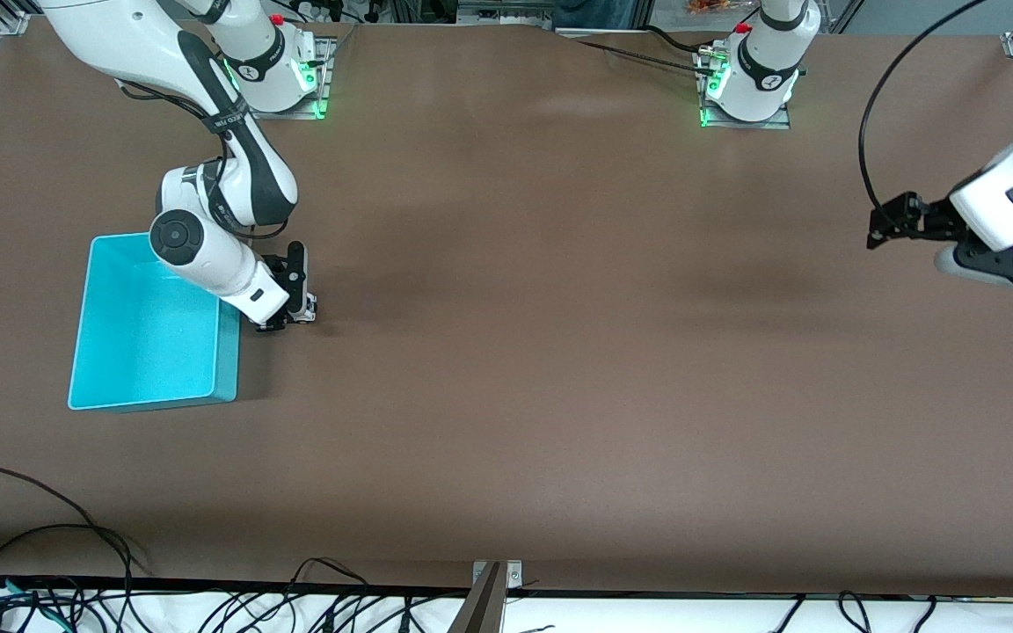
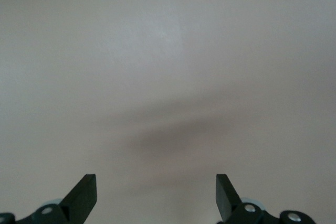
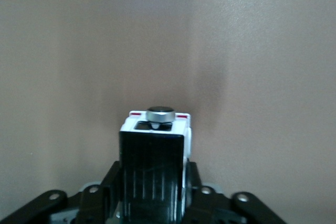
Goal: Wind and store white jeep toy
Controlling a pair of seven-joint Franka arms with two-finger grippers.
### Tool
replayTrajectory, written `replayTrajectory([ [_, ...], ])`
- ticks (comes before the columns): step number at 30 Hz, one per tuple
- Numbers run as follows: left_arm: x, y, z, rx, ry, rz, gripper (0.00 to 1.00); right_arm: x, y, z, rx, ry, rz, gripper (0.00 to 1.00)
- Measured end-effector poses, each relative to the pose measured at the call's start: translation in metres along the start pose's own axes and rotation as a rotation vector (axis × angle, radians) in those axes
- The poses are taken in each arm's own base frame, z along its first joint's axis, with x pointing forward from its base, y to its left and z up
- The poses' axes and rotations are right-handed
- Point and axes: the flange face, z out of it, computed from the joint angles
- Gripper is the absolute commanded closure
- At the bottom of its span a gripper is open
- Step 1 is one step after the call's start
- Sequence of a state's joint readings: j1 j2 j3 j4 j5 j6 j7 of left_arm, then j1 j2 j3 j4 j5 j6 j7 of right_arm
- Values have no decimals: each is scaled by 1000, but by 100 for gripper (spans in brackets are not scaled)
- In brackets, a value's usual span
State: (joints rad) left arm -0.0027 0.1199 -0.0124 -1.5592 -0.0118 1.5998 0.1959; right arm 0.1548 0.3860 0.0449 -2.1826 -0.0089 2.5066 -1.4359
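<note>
Next, my right gripper lets go of the white jeep toy inside the cyan bin (image 1: 179, 286), toward the end of the bin away from the cables.
The white jeep toy (image 3: 155, 127), with a black roof and a spare wheel on its end, sits between the fingers of my right gripper (image 3: 153, 182), which is shut on its sides. In the front view the jeep (image 1: 304, 310) and right gripper (image 1: 292, 313) are up above the tabletop, right beside the cyan bin (image 1: 142, 338), off the bin's long wall that faces the left arm's end. The bin holds nothing. My left gripper (image 1: 881, 230) waits above the table at the left arm's end, open, with only bare table between its fingers (image 2: 84, 195).
Brown tabletop spreads wide between the two arms. Black cables (image 1: 49, 545) lie along the table edge nearest the front camera. A metal bracket (image 1: 493, 585) sticks up at the middle of that edge.
</note>
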Motion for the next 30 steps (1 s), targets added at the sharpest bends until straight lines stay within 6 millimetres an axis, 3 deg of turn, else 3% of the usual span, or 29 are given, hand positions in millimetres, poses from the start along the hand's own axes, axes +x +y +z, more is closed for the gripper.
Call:
replayTrajectory([
  [5, 8, -13, 4, -3, -1, -18, 0, 0, 1, -6, -4, 0, 0, 86],
  [8, 9, -13, 4, -3, -1, -16, 0, 1, 4, -20, -15, 0, 0, 86],
  [21, 12, -10, 4, -2, 8, -11, 0, 3, 32, -139, -10, -8, 3, 86],
  [26, 13, -14, 7, -3, 6, -18, 0, -20, 40, -171, -3, -16, 26, 86],
  [30, 15, -15, 10, -4, 4, -20, 0, -50, 39, -182, 0, -23, 22, 86],
])
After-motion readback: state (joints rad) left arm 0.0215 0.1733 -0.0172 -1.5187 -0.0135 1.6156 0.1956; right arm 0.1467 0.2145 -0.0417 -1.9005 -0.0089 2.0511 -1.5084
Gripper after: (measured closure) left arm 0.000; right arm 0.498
